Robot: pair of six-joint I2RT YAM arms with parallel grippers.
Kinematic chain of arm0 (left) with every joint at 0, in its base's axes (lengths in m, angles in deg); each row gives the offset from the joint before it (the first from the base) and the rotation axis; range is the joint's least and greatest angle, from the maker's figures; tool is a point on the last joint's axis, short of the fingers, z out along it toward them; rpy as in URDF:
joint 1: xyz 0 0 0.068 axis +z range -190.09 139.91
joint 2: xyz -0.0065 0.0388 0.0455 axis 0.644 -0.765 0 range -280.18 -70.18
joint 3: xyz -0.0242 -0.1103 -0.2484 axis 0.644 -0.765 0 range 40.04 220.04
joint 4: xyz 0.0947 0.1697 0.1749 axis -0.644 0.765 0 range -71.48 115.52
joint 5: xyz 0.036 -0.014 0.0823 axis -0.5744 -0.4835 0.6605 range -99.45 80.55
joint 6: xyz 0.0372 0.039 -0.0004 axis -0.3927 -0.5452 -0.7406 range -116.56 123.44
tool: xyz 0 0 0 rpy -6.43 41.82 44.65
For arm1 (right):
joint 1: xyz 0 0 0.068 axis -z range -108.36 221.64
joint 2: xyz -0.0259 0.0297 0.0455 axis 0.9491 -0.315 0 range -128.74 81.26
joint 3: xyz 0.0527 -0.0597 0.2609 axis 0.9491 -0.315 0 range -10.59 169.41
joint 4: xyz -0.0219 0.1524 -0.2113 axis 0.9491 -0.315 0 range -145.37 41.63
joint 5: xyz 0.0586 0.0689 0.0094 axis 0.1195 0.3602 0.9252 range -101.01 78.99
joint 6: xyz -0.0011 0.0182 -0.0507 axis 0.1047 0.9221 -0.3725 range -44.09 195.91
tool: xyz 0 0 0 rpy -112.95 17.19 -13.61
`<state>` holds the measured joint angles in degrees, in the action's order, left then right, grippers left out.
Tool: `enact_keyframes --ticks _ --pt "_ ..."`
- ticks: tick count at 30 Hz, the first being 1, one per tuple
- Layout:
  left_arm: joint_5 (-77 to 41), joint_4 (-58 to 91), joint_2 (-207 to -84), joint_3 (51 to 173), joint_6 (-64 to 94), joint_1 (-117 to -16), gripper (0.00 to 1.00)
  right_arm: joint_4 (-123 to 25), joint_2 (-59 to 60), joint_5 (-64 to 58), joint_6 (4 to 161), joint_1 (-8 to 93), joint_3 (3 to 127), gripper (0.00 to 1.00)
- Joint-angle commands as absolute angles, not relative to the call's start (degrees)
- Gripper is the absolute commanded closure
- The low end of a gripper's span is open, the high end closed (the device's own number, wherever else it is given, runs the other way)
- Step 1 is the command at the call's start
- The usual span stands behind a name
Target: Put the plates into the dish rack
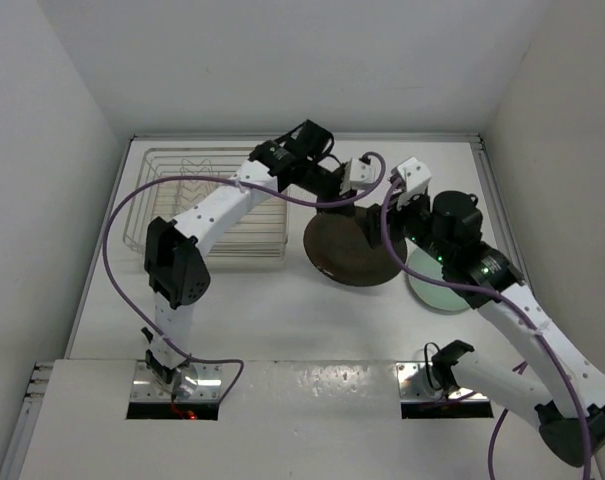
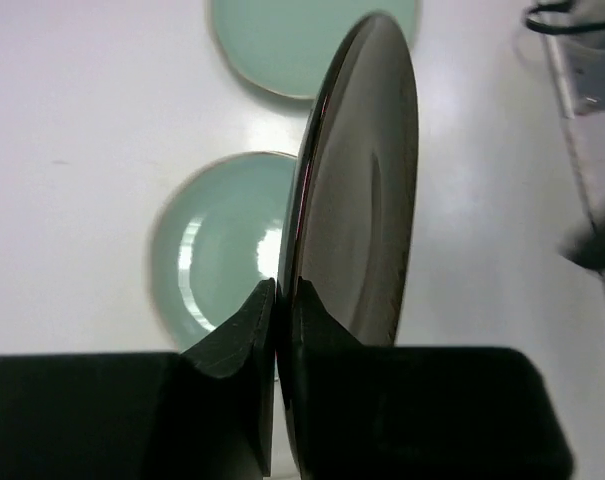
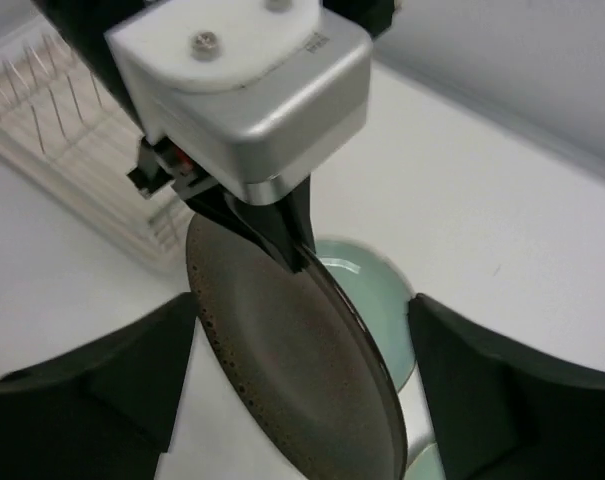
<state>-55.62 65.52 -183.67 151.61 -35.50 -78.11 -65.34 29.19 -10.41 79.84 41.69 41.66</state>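
The robot's left gripper will release the dark brown plate at the back end of the dish rack's zigzag wires (image 1: 195, 167). The plate is now held tilted above the table.
My left gripper (image 1: 344, 197) is shut on the rim of the dark brown plate (image 1: 352, 250) and holds it tilted on edge above the table, right of the dish rack (image 1: 207, 200). In the left wrist view the fingers (image 2: 244, 330) pinch the plate's rim (image 2: 362, 190). Two mint-green plates (image 2: 227, 255) (image 2: 282, 40) lie flat on the table below it; one shows partly in the top view (image 1: 437, 285). My right gripper (image 3: 302, 300) is wide open, its fingers on either side of the brown plate (image 3: 282, 380) without touching it. No flower mark shows.
The wire rack (image 3: 52, 130) stands empty at the back left, near the left wall. Walls close off the table at the back and both sides. Purple cables loop over both arms.
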Motion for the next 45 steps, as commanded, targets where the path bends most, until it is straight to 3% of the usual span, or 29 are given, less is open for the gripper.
enact_keyframes --ticks 1,4,12,19,26,30,45 --pt "-53.2 61.3 -178.4 167.9 -31.5 -78.1 1.0 -59.4 32.8 -10.9 79.5 41.3 46.4 0.11" --pt "-49.4 61.9 -178.5 173.1 -34.1 -76.5 1.0 -59.1 34.3 -12.3 79.0 41.3 46.7 0.01" --pt "-31.9 64.0 -170.0 171.6 -52.3 -74.6 1.0 -58.8 34.9 -14.0 77.1 41.3 46.4 0.01" --pt "-21.5 64.0 -163.4 165.1 -69.8 -59.8 1.0 -56.7 33.4 -13.0 77.1 41.1 44.3 0.01" --pt "-25.6 64.0 -160.4 157.2 -83.4 -48.6 1.0 -54.7 29.9 -11.5 78.5 41.1 42.6 0.01" --pt "-25.6 62.0 -160.4 153.0 -92.7 -46.3 1.0 -54.6 28.6 -11.3 78.8 41.1 42.6 0.01" --pt "-29.1 55.1 -161.1 145.3 -103.9 -41.2 1.0 -54.1 26.6 -12.3 80.4 41.1 42.2 0.01"
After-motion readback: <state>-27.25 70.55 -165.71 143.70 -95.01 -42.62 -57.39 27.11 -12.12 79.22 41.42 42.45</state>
